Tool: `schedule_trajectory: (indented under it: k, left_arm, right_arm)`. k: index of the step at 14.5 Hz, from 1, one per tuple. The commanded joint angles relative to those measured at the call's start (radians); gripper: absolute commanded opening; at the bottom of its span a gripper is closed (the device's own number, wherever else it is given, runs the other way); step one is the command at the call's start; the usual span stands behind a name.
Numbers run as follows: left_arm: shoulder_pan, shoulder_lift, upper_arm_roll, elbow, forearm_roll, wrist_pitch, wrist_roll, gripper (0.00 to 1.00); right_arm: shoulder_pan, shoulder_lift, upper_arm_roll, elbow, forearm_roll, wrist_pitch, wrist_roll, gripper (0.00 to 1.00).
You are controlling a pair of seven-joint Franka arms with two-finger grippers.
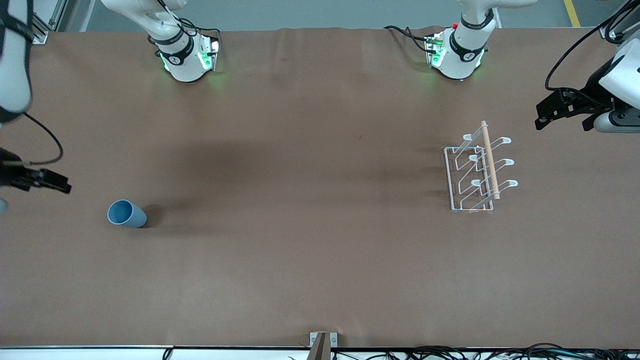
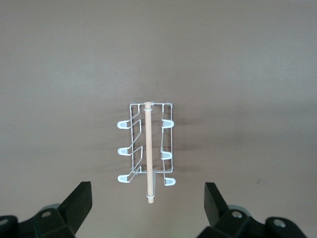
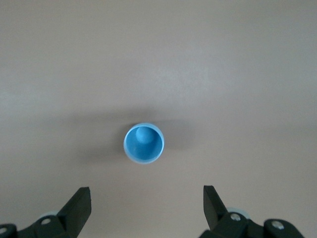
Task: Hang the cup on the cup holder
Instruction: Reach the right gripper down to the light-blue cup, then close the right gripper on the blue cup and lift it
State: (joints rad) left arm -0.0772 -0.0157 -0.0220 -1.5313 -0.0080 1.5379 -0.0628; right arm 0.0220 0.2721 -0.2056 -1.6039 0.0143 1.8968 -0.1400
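Observation:
The robot's right gripper needs to close on the near side of the light-blue cup's rim (image 1: pixel 117 224) (image 3: pixel 163 144), with one finger inside the cup and the other outside it.
The light-blue cup (image 1: pixel 127 214) stands upright, mouth up, on the brown table near the right arm's end. It also shows in the right wrist view (image 3: pixel 143 144). My right gripper (image 1: pixel 59 183) hangs open and empty over the table beside the cup, apart from it (image 3: pixel 147 196). The white wire cup holder (image 1: pixel 479 172) with its wooden rod (image 1: pixel 490 160) stands near the left arm's end and shows in the left wrist view (image 2: pixel 146 148). My left gripper (image 1: pixel 543 116) hangs open and empty beside the holder, apart from it (image 2: pixel 147 210).
The brown table cover (image 1: pixel 320 235) lies bare between the cup and the holder. The arm bases (image 1: pixel 187 57) stand along the farthest edge. A small metal bracket (image 1: pixel 322 344) and cables sit at the nearest edge.

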Motion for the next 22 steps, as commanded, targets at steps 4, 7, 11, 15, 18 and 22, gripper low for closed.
schedule_trajectory:
  k: [4, 7, 11, 15, 18, 22]
  left_arm:
    - [0.001, 0.000, -0.001, 0.008, 0.014, -0.001, 0.006, 1.00]
    - [0.001, 0.000, -0.001, 0.008, 0.016, -0.001, 0.008, 1.00]
    - [0.002, -0.001, 0.000, 0.008, 0.016, -0.001, 0.009, 1.00]
    - [0.001, -0.001, 0.001, 0.007, 0.017, -0.001, 0.006, 1.00]
    - [-0.001, 0.000, 0.001, 0.005, 0.019, -0.001, 0.005, 1.00]
    - [-0.001, 0.000, -0.001, 0.003, 0.019, -0.001, 0.001, 1.00]
  right_arm:
    - [-0.034, 0.105, 0.003, -0.223, 0.044, 0.380, -0.212, 1.00]
    - [-0.037, 0.108, 0.005, -0.327, 0.044, 0.513, -0.245, 1.00]
    - [-0.036, 0.171, 0.008, -0.346, 0.044, 0.593, -0.247, 1.00]
    - [-0.037, 0.210, 0.021, -0.346, 0.044, 0.616, -0.243, 0.76]
    - [-0.034, 0.216, 0.023, -0.344, 0.106, 0.616, -0.242, 0.19]
    - [-0.033, 0.219, 0.023, -0.332, 0.153, 0.605, -0.245, 0.00]
